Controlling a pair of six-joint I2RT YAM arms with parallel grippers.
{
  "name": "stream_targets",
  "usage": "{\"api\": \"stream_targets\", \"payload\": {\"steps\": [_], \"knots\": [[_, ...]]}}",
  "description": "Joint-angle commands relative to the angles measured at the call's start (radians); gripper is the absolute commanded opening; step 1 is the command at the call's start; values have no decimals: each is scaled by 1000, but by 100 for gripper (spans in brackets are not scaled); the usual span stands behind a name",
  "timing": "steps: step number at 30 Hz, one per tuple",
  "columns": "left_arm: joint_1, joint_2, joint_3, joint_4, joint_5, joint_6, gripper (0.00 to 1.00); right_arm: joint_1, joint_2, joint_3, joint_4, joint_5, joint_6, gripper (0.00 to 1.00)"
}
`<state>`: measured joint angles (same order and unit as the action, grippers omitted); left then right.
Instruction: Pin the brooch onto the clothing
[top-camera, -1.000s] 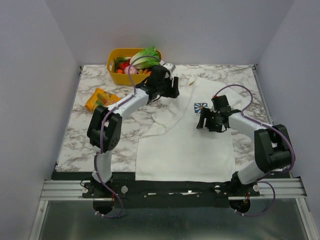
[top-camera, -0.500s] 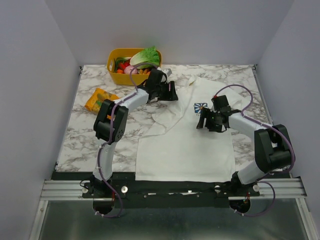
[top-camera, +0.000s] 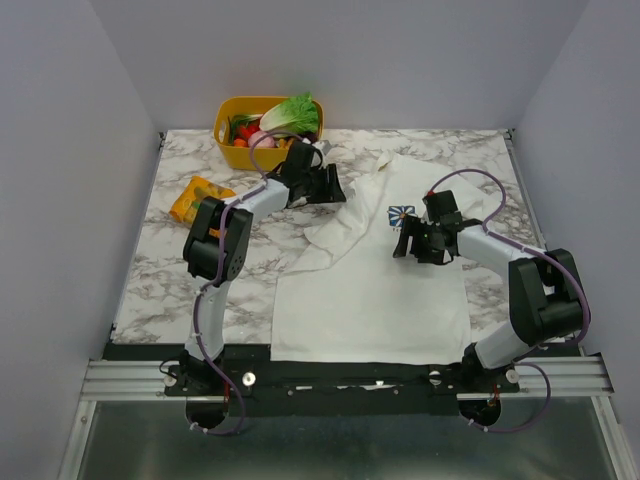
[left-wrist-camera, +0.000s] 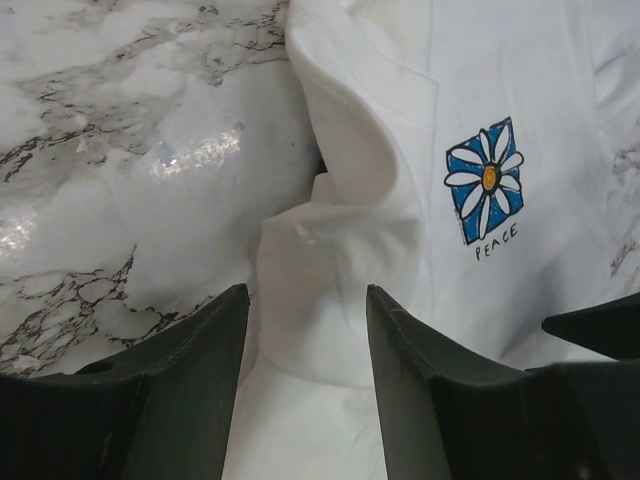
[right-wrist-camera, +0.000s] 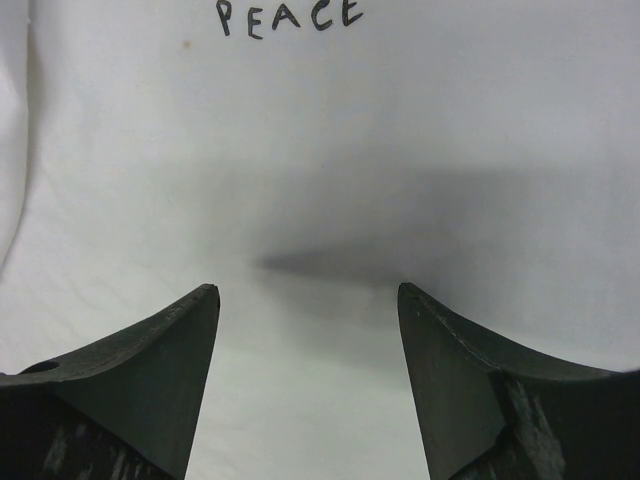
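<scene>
The white T-shirt's bunched sleeve has an outer corner (top-camera: 310, 233) (left-wrist-camera: 268, 230) on the side toward the orange snack packet. My left gripper should close on that corner.
The white T-shirt (top-camera: 370, 290) lies on the marble table with its left side folded and bunched, its blue flower print (top-camera: 401, 215) on the chest. My left gripper (top-camera: 338, 190) is open and empty, low over the bunched left sleeve (left-wrist-camera: 330, 250); the print (left-wrist-camera: 485, 180) shows ahead in the left wrist view. My right gripper (top-camera: 405, 246) is open and empty, hovering just over bare shirt cloth (right-wrist-camera: 300, 180) below the word PEACE (right-wrist-camera: 290, 15). Its fingers (right-wrist-camera: 170, 350) hold nothing. The brooch is not in view in any frame.
A yellow basket (top-camera: 228, 152) of vegetables stands at the back left. An orange snack packet (top-camera: 200, 197) lies on the table left of the shirt. Grey walls close in the table on three sides.
My left gripper has come down toward the sleeve, with only a small shift sideways. The right arm has not moved.
</scene>
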<state>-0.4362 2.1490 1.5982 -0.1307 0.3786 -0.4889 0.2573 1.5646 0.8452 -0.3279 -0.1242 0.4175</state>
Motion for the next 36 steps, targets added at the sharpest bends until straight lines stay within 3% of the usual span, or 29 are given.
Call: {"api": "stream_targets", "payload": {"steps": [1, 7, 17, 25, 31, 36], "knots": [[48, 6, -72, 26, 46, -46, 58, 3, 2, -18, 3, 1, -16, 80], [85, -67, -196, 54, 36, -66, 57, 3, -8, -15, -6, 0, -20, 80], [109, -297, -428, 5, -128, -45, 68, 2, -6, -23, -8, -5, -31, 80], [129, -311, -507, 28, -37, -91, 66, 3, -21, -34, -10, -5, -29, 80], [128, -268, -518, 91, 28, -128, 59, 2, -23, -32, -11, -5, -28, 80], [120, -239, -488, 117, 98, -145, 40, 3, -25, -37, -11, -5, -25, 80]]}}
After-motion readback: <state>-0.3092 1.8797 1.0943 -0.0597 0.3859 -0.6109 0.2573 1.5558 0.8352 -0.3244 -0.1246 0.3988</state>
